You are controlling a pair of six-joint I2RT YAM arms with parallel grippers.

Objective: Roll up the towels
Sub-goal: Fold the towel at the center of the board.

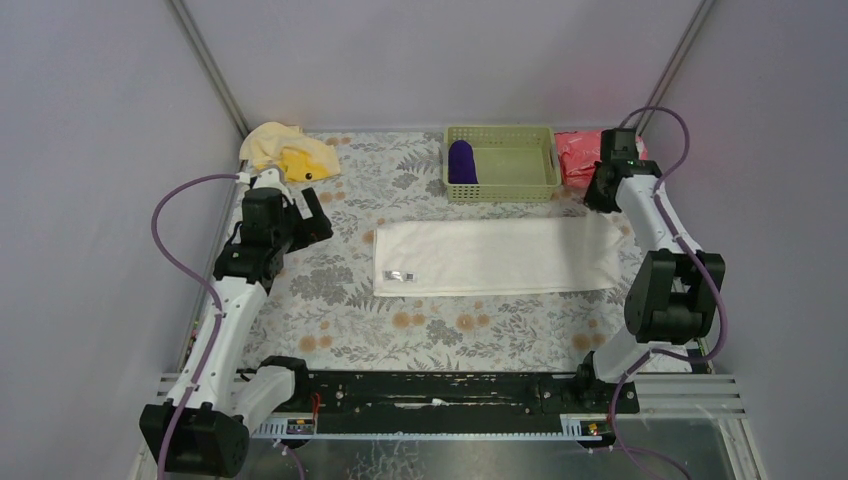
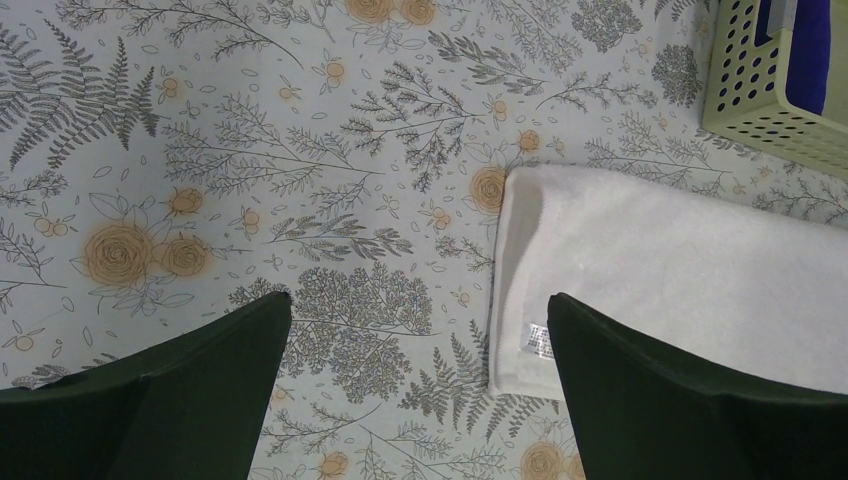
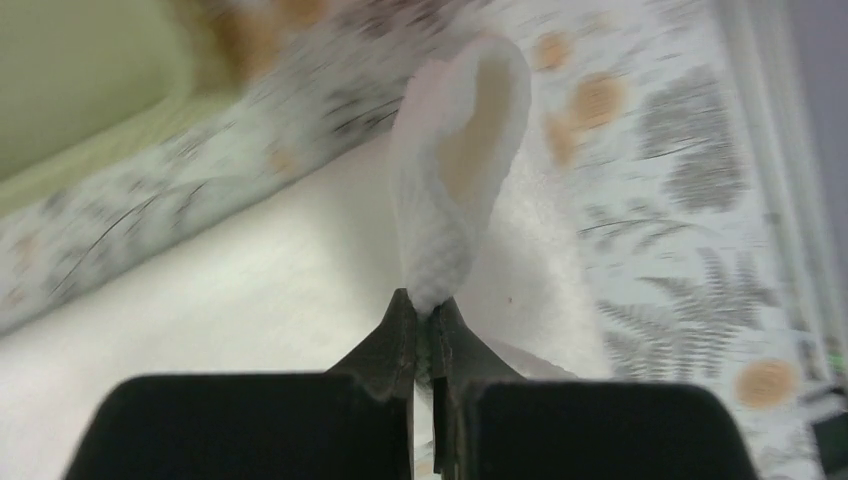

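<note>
Next, I let go of the white towel's corner with my right gripper on its far edge (image 1: 433, 222) near the dark purple towel's basket corner.
The large white towel (image 1: 495, 257) lies spread flat mid-table, its label near the left end. My right gripper (image 1: 600, 200) is at its far right corner. In the right wrist view the jaws (image 3: 425, 312) are shut on a pinched fold of white towel (image 3: 460, 170) that stands up from the table. My left gripper (image 1: 312, 216) is open and empty, left of the towel's left end. In the left wrist view (image 2: 420, 310) the towel's edge (image 2: 680, 270) lies by the right finger (image 2: 680, 400). The dark purple towel (image 1: 461, 162) lies rolled in the basket. The pale yellow towel (image 1: 290, 150) is crumpled at the back left.
The light green plastic basket (image 1: 520, 165) stands at the back centre; it also shows in the left wrist view (image 2: 770, 100). Pink-red packets (image 1: 578, 155) lie at the back right beside my right arm. A floral cloth (image 1: 340, 300) covers the table.
</note>
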